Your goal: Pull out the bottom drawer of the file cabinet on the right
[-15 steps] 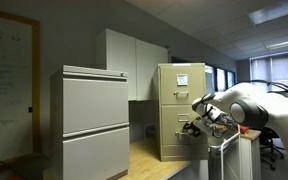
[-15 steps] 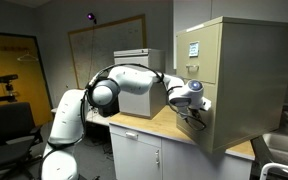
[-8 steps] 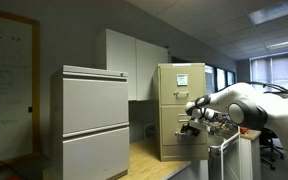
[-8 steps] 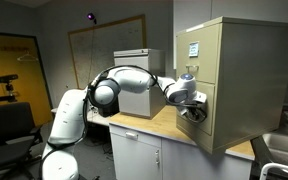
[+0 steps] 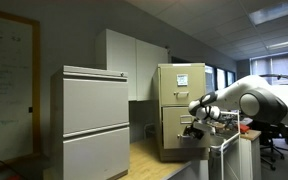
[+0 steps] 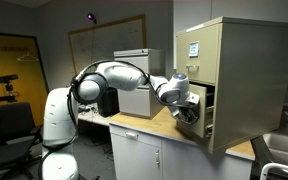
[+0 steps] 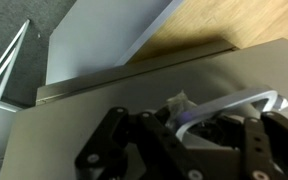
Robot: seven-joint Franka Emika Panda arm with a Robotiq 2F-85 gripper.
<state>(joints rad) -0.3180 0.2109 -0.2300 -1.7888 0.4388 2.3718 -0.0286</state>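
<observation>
My gripper is going to let go of the drawer's silver handle further back toward my base, in front of the tan file cabinet's lower edge (image 5: 198,148).
The tan file cabinet (image 5: 178,90) (image 6: 239,70) stands on a wooden countertop, with a white label on its top front. Its bottom drawer (image 5: 176,138) (image 6: 202,118) is pulled partly out, and a dark gap shows behind the drawer front in an exterior view. My gripper (image 5: 192,127) (image 6: 188,108) is at the drawer front, shut on the drawer's silver handle (image 7: 236,104). In the wrist view the black fingers (image 7: 184,140) wrap the handle against the tan drawer face (image 7: 74,140).
A wider light-grey two-drawer cabinet (image 5: 89,120) (image 6: 139,70) stands beside the tan one. The wooden countertop (image 5: 149,160) (image 6: 149,122) lies between them. White wall cupboards (image 5: 134,65) hang behind. A whiteboard (image 6: 104,45) and an office chair (image 6: 9,125) are further off.
The arm has drawn back from the cabinet with the handle in the gripper. The bottom drawer has slid outward, opening a gap.
</observation>
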